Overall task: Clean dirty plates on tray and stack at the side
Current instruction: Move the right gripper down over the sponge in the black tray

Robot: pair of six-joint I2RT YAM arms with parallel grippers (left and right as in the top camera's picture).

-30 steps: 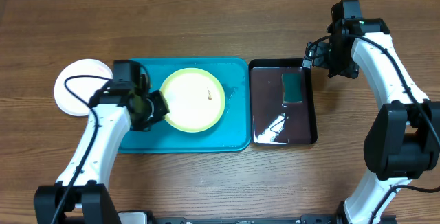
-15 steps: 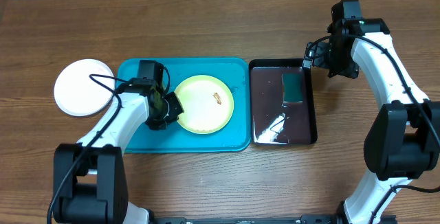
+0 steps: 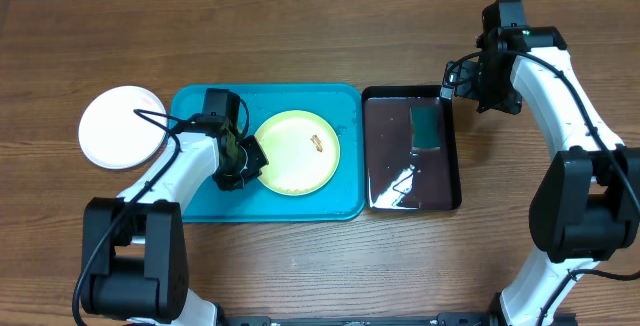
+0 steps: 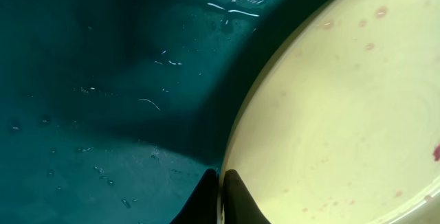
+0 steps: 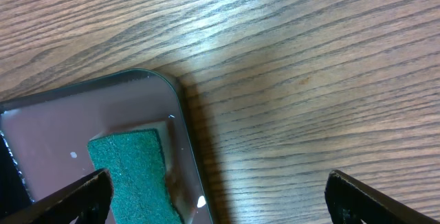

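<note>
I will next move my right gripper to the green sponge's middle (image 3: 425,128) (image 5: 139,183) in the black tray and close it there, because the yellow plate still has a smear.
A pale yellow plate (image 3: 296,152) with a small red-brown smear lies in the turquoise tray (image 3: 200,206). My left gripper (image 3: 247,162) is shut on the plate's left rim. In the left wrist view the two fingertips (image 4: 221,188) pinch the rim of the yellow plate (image 4: 337,114) above the wet tray floor (image 4: 103,80). A white plate (image 3: 122,141) lies on the table left of the tray. No mint plate shows. My right gripper (image 3: 468,88) is open and empty above the table, by the far right corner of the black tray (image 3: 385,156).
The black tray holds liquid and a green sponge (image 3: 426,126). The right wrist view shows the sponge (image 5: 130,172), the black tray's corner (image 5: 62,124) and bare wood between the open fingers (image 5: 220,200).
My left gripper slid the yellow plate to the right within the tray, then held still. The right arm has not moved.
</note>
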